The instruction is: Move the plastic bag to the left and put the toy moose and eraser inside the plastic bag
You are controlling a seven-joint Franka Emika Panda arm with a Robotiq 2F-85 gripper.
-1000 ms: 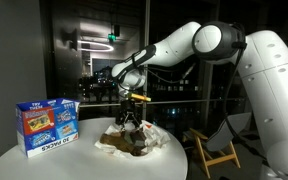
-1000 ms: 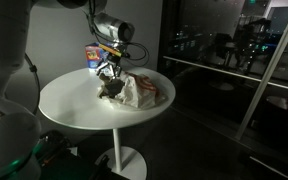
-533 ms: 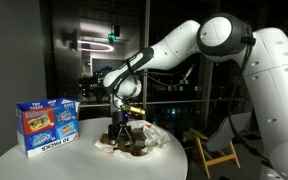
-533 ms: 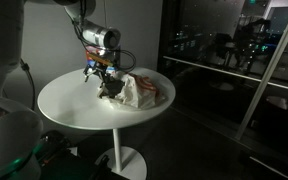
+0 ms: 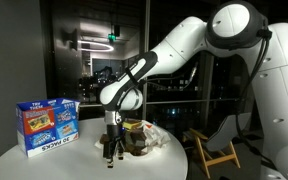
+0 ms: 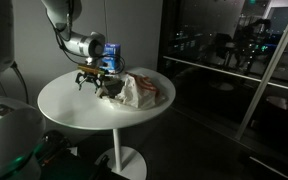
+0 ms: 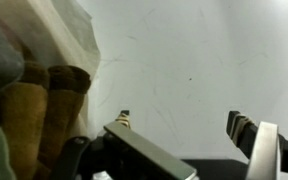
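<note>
I should next move my gripper to the dark end (image 5: 131, 149) (image 7: 72, 80) of the toy moose's outer limb, next to the plastic bag, and close it there.
The plastic bag (image 5: 152, 138) (image 6: 146, 90) lies crumpled on the round white table (image 5: 44, 162), white with red-orange print. Against its side slumps the dark brown toy moose (image 5: 132, 146) (image 6: 111, 93). My gripper (image 5: 110, 156) (image 6: 88, 83) points down just above the bare tabletop beside the moose, on the side away from the bag. In the wrist view the gripper (image 7: 182, 122) is open with only table between its fingers. The moose's tan-brown limbs (image 7: 44, 105) and a bit of bag (image 7: 59, 30) sit at the left edge of that view. The eraser is out of view.
A blue-and-white printed carton (image 5: 46, 123) (image 6: 115, 54) stands upright on the table beyond the gripper, away from the bag. The table edge (image 6: 94, 128) curves round close by. A dark glass wall is behind.
The gripper has swung away from above the moose and bag towards the carton side and come down close to the tabletop. It has stayed open; bag and moose have not moved.
</note>
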